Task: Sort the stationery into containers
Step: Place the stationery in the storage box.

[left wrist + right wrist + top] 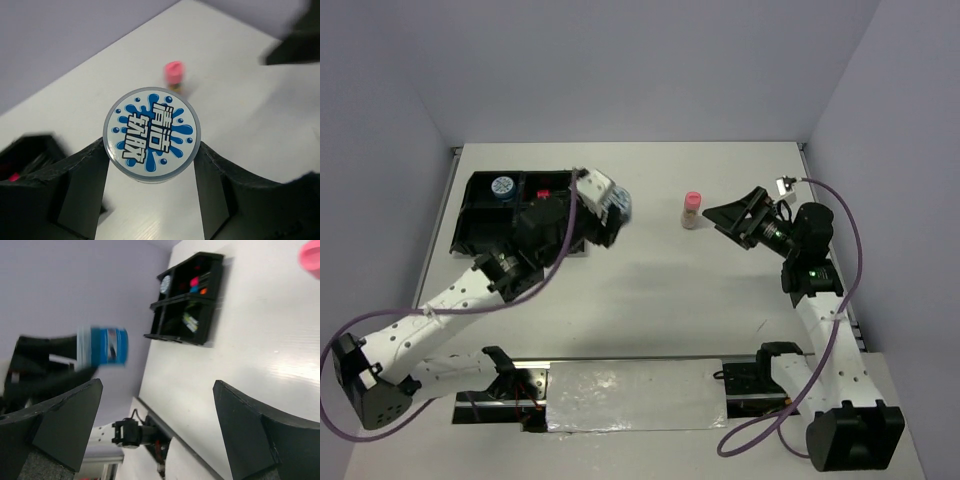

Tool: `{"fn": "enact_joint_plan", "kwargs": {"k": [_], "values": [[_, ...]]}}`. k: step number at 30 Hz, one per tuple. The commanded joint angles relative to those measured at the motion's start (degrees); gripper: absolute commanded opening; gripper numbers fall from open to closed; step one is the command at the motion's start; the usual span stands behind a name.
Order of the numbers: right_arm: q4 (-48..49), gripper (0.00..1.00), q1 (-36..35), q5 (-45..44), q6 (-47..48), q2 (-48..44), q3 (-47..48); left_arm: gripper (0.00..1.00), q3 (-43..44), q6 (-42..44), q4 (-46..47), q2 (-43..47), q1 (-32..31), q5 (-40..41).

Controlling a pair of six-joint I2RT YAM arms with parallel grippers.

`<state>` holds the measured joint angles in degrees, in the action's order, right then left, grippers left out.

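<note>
The pink cap point(693, 198) point(311, 258) of the bottle standing upright on the table is the next spot my right gripper will go to and close on.
My left gripper point(617, 208) is shut on a round blue-white tin point(623, 207), held above the table just right of the black tray point(480, 225). In the left wrist view the tin point(151, 134) sits between both fingers point(85, 185). A second tin point(501, 186) lies in the tray's far-left compartment. Capped markers point(196, 284) and pale pens point(190, 322) lie in other compartments. A pink-capped bottle point(692, 210) stands upright on the table. My right gripper point(720, 215) is open and empty, just right of the bottle; its fingers point(65, 415) stand wide apart.
The tray also shows in the right wrist view point(172, 335) and at the left edge of the left wrist view point(25, 155). Grey walls enclose the white table on three sides. A foil-covered plate point(635, 395) lies between the arm bases.
</note>
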<state>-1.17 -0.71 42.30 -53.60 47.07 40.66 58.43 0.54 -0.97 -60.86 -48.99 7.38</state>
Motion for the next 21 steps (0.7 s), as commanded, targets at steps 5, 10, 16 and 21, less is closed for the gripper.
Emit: {"fn": "enact_joint_plan", "kwargs": {"k": [5, 10, 16, 21], "values": [[-5.77, 1.00, 3.08, 0.32, 9.04, -3.12, 0.20, 0.00, 16.17, -22.93, -10.97, -12.07, 33.98, 18.71], [-9.11, 1.00, 3.00, 1.11, 11.59, -9.70, -0.15, 0.00, 26.53, -24.37, -13.45, -25.77, 44.59, 30.65], [-12.02, 1.00, 3.00, 4.27, 13.98, -14.63, -2.51, 0.00, 32.53, -21.28, -9.85, -36.16, 52.23, 35.08], [-7.18, 1.00, 3.00, 9.55, 11.50, -17.62, -5.68, 0.00, 35.07, -20.92, -8.78, -41.78, 55.40, 32.80]]}}
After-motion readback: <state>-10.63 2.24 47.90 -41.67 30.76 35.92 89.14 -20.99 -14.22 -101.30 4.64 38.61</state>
